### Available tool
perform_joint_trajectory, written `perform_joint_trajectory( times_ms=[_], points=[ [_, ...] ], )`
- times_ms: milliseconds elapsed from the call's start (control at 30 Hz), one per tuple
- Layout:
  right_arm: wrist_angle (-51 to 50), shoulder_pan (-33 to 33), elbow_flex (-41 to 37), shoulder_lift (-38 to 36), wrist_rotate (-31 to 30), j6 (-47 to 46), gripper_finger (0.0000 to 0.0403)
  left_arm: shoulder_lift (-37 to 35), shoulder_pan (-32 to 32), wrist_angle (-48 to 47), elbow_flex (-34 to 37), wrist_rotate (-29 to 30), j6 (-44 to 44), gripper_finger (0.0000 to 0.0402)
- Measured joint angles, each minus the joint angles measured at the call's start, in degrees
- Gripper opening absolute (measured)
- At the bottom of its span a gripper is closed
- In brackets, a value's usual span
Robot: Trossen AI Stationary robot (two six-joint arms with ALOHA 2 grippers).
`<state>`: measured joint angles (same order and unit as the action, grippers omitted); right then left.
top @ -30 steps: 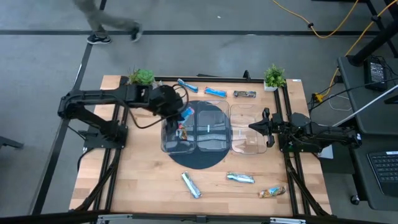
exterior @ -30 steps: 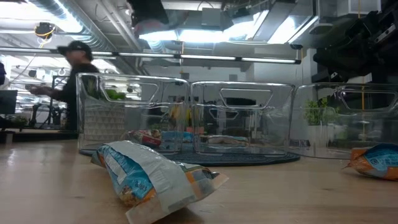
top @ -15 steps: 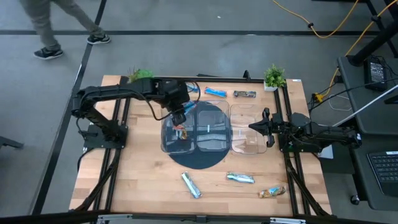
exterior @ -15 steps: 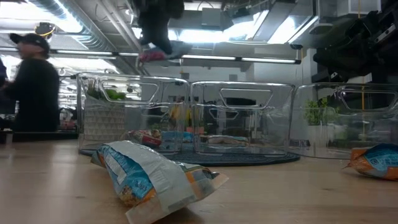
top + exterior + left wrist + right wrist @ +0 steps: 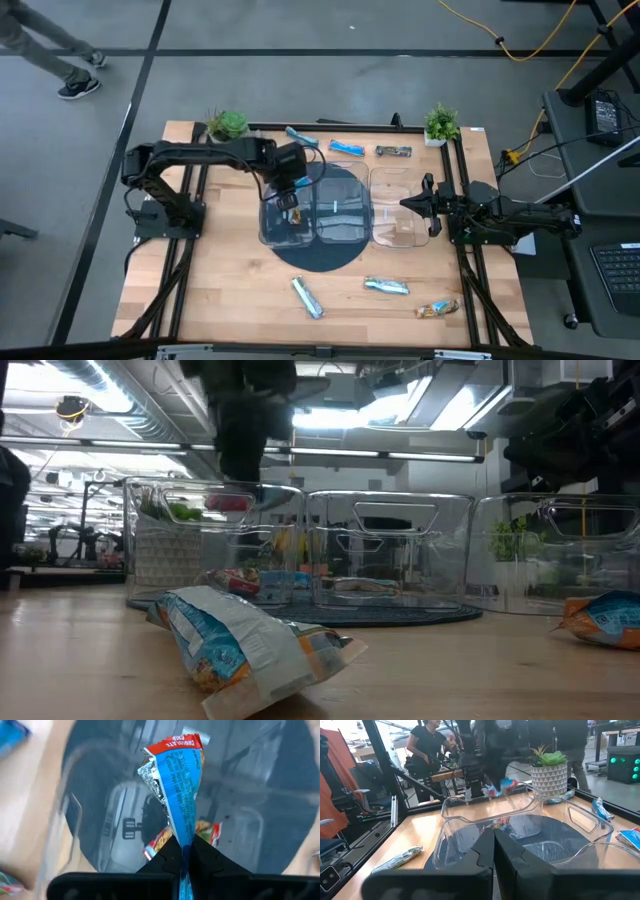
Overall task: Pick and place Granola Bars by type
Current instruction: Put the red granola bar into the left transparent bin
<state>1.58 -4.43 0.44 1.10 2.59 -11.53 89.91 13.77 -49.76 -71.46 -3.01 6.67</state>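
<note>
The blue granola bar will go down from my left gripper beside the other bar, toward the tray's far end (image 5: 297, 188) (image 5: 122, 822).
My left gripper (image 5: 292, 192) hangs over the left clear tray (image 5: 270, 228), shut on a blue granola bar with a red end (image 5: 175, 775). In the low view the bar's red end (image 5: 230, 503) is about level with that tray's rim. Another bar (image 5: 159, 841) lies on the tray's floor beneath it. Loose bars lie flat on the table: three at the far edge (image 5: 347, 148) and three at the near side (image 5: 387, 287). My right gripper (image 5: 425, 205) waits shut and level at the right tray (image 5: 400, 230). My left gripper pinches the bar's plain blue end (image 5: 184, 837) between its two fingers (image 5: 167, 857). They come from above, slanting steeply down, and lie along the bar. The bar sticks out beyond the fingertips with its red end lowest, lifted clear above the tray's floor.
Three clear trays stand side by side, only the left and middle ones on a dark round mat (image 5: 325, 262). Small potted plants (image 5: 228, 124) (image 5: 441, 123) stand at the far corners. A person's legs (image 5: 60, 45) show on the floor beyond the table.
My left gripper has come down and toward the table's near edge with the bar, tipping more steeply downward, until the bar's red end reached the left tray's rim. It has stayed shut on the bar. A person behind the table has walked off to the left.
</note>
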Motion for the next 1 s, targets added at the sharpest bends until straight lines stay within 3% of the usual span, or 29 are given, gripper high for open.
perform_joint_trajectory(
  times_ms=[467,767,1000],
  points=[
    [0.00,-0.01,0.01,0.00,0.00,-0.01,0.0008,-0.04,5.16,12.84,12.04,0.47,2.49,0.0008],
    [-0.02,0.00,0.01,0.00,0.00,0.00,0.0008,0.39,6.37,13.71,13.11,0.44,2.12,0.0012],
    [-0.02,0.00,0.01,0.00,0.00,-0.02,0.0008,0.39,6.37,13.66,13.11,0.42,2.04,0.0045]
  ],
)
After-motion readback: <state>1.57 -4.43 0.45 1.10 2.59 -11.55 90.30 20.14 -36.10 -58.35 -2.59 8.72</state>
